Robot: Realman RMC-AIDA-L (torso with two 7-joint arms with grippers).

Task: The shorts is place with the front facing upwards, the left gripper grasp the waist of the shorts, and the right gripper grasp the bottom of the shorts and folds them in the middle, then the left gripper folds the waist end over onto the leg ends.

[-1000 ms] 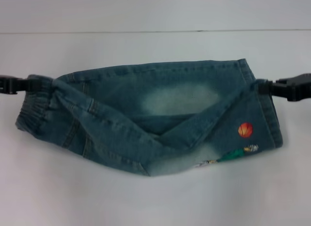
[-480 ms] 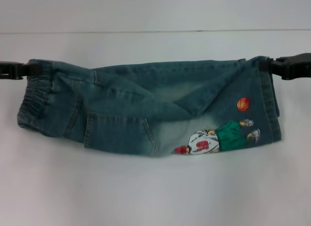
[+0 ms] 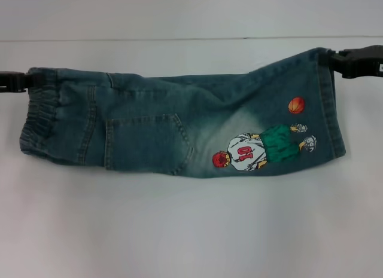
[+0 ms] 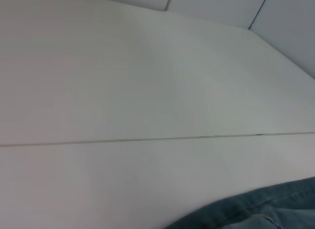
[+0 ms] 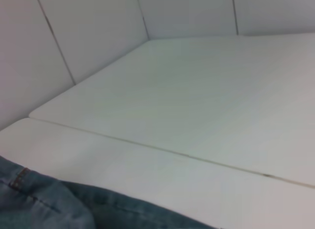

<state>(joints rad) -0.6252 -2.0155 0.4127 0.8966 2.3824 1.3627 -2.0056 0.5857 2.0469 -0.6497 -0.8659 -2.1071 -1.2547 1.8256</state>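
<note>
Next, my left gripper releases the far waist corner of the shorts on the white table (image 3: 48, 82) near the thin seam.
The shorts (image 3: 179, 128) stretch left to right across the white table (image 3: 179, 230), doubled lengthwise, with a patch pocket (image 3: 146, 140) and a cartoon basketball-player print (image 3: 257, 149) facing up. At the left edge of the head view my left gripper (image 3: 29, 81) is shut on the far corner of the gathered waist (image 3: 39, 119). At the upper right my right gripper (image 3: 329, 58) is shut on the far corner of the bottom of the shorts (image 3: 332, 110). Each wrist view shows only an edge of the denim (image 4: 266, 212) (image 5: 59, 204), not the fingers.
A thin seam (image 3: 191, 39) runs across the table behind the shorts. White wall panels (image 5: 88, 32) stand beyond the table's far edge. Bare tabletop lies in front of the shorts.
Both grippers have moved away from me with the fabric. The near layer has turned over, so the sagging fold has flattened and the pocket and the full cartoon print now show.
</note>
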